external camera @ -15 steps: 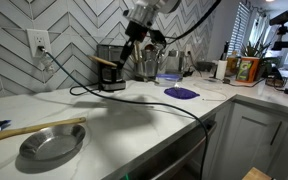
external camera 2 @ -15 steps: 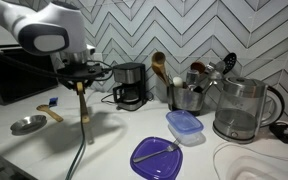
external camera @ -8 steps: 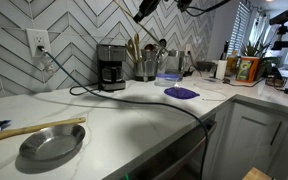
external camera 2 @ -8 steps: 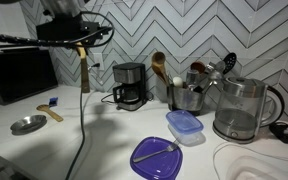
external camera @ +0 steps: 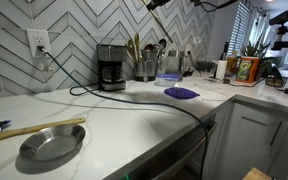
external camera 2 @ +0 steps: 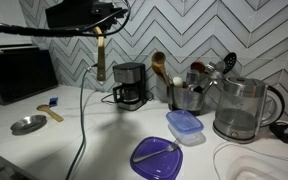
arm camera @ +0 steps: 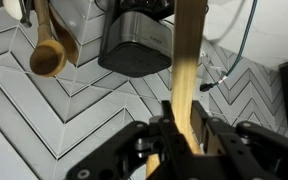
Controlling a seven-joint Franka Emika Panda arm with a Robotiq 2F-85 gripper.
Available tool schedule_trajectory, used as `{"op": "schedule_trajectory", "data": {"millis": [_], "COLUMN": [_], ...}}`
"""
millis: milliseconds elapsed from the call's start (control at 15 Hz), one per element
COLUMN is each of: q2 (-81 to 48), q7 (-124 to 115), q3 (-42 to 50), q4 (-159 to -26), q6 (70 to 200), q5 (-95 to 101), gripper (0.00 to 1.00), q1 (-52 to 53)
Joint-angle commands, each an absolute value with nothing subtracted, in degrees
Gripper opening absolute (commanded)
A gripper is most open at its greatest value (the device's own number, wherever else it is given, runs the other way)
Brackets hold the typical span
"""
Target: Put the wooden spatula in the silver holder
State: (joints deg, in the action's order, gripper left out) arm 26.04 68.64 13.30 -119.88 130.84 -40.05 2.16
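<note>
Next, the gripper releases the wooden spatula among the utensils in the silver holder point(external camera: 153, 60) by the back wall.
My gripper point(arm camera: 182, 128) is shut on the wooden spatula point(arm camera: 189, 60), which runs from the jaws up the wrist view. In an exterior view the gripper point(external camera 2: 97, 24) is high above the counter and the spatula point(external camera 2: 100, 57) hangs upright from it, left of the coffee maker point(external camera 2: 130, 85). Only the spatula's end point(external camera: 155, 5) shows at the top edge of an exterior view. The silver holder point(external camera 2: 184, 97) stands by the back wall, full of utensils, right of the coffee maker. It also shows in an exterior view point(external camera: 146, 69).
A shallow steel pan point(external camera: 52, 145) and a long pale wooden stick point(external camera: 34, 129) lie on the counter. A purple plate point(external camera 2: 159, 153), a blue-lidded container point(external camera 2: 184, 125) and a glass kettle point(external camera 2: 242, 110) sit nearby. A black cable point(external camera: 134, 95) crosses the counter.
My gripper has risen higher above the counter, carrying the spatula, and has shifted toward the coffee maker and holder.
</note>
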Motion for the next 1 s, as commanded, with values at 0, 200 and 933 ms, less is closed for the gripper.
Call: {"op": "schedule_trajectory", "data": {"millis": [0, 200, 933], "q2": [25.97, 23.75, -5.19], "q7": [68.48, 68.00, 88.42], "q3": [13.39, 13.54, 25.37], "q4": [-119.69, -118.51, -89.02], "q6": [130.71, 133.51, 155.43], "q5": [-39.86, -40.88, -83.48], "gripper": [0.23, 0.06, 0.06], "q1": [2.38, 2.24, 8.40]}}
